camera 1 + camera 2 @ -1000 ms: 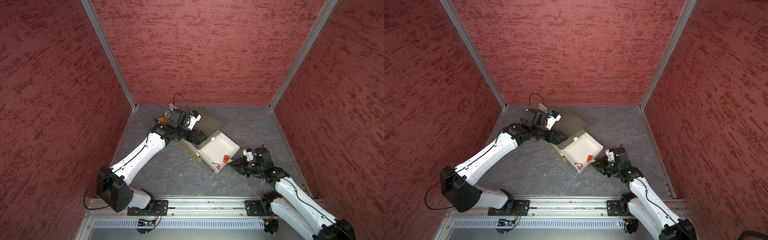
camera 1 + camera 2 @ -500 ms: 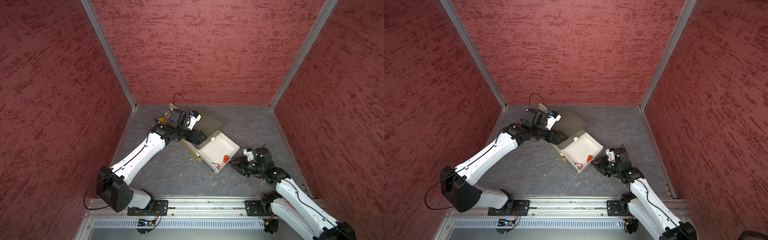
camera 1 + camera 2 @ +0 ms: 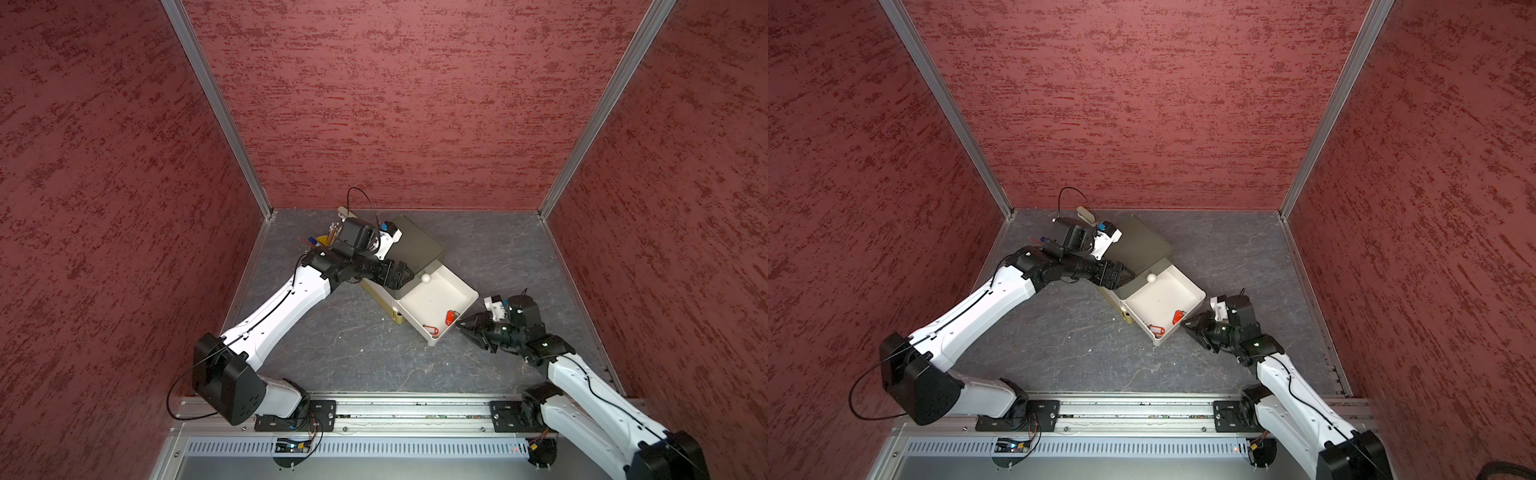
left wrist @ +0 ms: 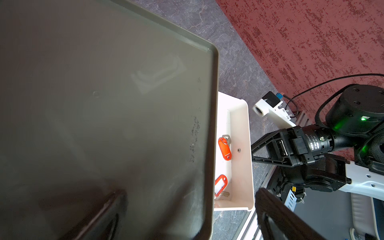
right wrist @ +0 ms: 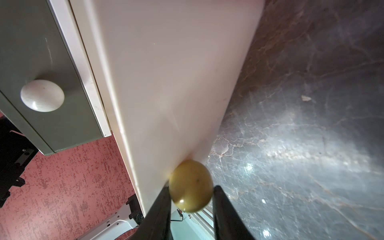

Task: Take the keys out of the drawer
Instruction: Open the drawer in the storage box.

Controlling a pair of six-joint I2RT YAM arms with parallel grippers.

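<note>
Next, I open my right gripper, back off and pinch the drawer's front side (image 3: 461, 308) from above, because only its fingertips meet the round olive knob.
The white drawer (image 3: 468, 296) (image 3: 1196, 296) stands pulled out of the grey-green cabinet (image 3: 415, 245). In the drawer lie two keys with red tags, one (image 4: 224, 148) near the front wall and another (image 4: 220, 185) near a corner, seen in both top views (image 3: 450, 318) (image 3: 1156, 329). My right gripper (image 5: 191, 187) (image 3: 461, 326) sits at the drawer front, its fingers flanking the olive knob (image 5: 191, 182) with a thin gap on one side. My left gripper (image 4: 191, 192) (image 3: 405, 274) is wide open and straddles the cabinet's top edge.
A closed drawer front with a white knob (image 5: 42, 95) (image 3: 425, 278) sits above the open one. A holder of pencils and pens (image 3: 330, 237) stands at the back left behind the left arm. Red walls enclose the grey floor; a metal rail (image 3: 395, 409) runs along the front.
The right gripper's jaws have parted a little around the drawer knob. The drawer and the keys have slid in slightly, and the left arm has stayed where it was.
</note>
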